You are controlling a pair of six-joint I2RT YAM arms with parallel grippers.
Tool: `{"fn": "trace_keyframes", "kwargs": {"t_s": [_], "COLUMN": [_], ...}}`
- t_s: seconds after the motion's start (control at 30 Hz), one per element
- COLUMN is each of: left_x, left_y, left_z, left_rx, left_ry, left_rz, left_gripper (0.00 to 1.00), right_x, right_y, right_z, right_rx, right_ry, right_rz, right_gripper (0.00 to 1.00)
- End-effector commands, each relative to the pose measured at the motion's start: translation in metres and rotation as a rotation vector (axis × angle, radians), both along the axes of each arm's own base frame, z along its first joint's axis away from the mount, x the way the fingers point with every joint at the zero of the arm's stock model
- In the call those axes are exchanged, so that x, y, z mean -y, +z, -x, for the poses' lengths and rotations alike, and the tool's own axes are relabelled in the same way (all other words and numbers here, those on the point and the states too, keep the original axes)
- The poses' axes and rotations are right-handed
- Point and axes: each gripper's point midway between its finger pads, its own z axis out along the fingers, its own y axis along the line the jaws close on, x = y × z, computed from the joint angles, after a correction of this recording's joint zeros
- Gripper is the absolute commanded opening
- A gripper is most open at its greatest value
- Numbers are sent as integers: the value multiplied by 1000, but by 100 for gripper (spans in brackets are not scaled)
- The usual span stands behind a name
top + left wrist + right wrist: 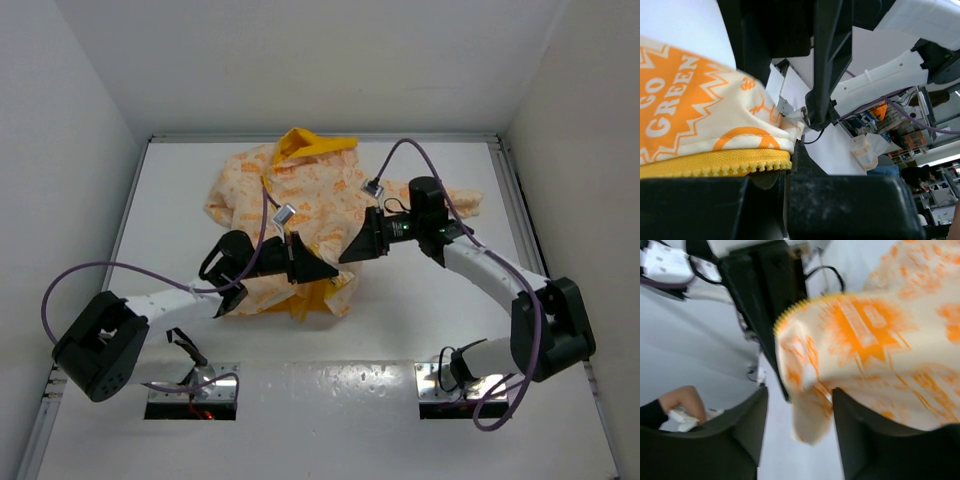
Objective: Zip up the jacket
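Note:
My right gripper's fingers surround the jacket's loose flap away from the yellow zipper edge, so my right gripper should shift and pinch the zipper edge's end (784,163).
The jacket (290,195), cream with an orange print, lies spread on the white table with its yellow hood at the far side. My left gripper (318,270) is at the jacket's near hem. In the left wrist view its jaws (785,175) are shut, and the yellow zipper edge (715,167) ends right at them. The right wrist view shows that lifted corner (790,315) held up by the left gripper's black fingers (760,290). My right gripper (352,248) faces it from the right, open (800,405), with a loose flap of jacket fabric (810,420) hanging between its fingers.
White walls enclose the table (180,200) on three sides. Purple cables (60,290) loop off both arms. The jacket's yellow lining (315,298) shows at its near hem. A person's hand (682,400) shows at the left of the right wrist view.

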Motion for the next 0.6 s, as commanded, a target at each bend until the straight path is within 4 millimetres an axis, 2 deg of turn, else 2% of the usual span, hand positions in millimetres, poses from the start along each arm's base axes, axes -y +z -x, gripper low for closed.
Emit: {"fn": "trace_keyframes", "kwargs": {"t_s": [0.0,0.07,0.17,0.4,0.43,0.5,0.57], "left_x": [1,3,7,13,14,15,15], "left_y": [45,49,49,43,45,45,43], "left_z": [-6,-7,-4,5,4,6,8], "left_rx": [114,123,123,124,124,133,127], "left_ry": [5,-5,-24,-75,-75,-83,-92], "left_rz": [108,112,111,80,80,79,73], "left_gripper": [0,0,0,0,0,0,0], "right_x": [21,29,32,24,19,20,18], "right_y": [5,5,10,6,12,6,9], "right_z": [-4,4,8,29,29,34,32], "right_rx": [153,133,165,185,265,222,246], "right_ry": [-37,-42,-25,87,120,143,152], "right_rz": [77,113,95,84,75,97,92], "right_gripper": [57,60,58,56,56,55,55]}}
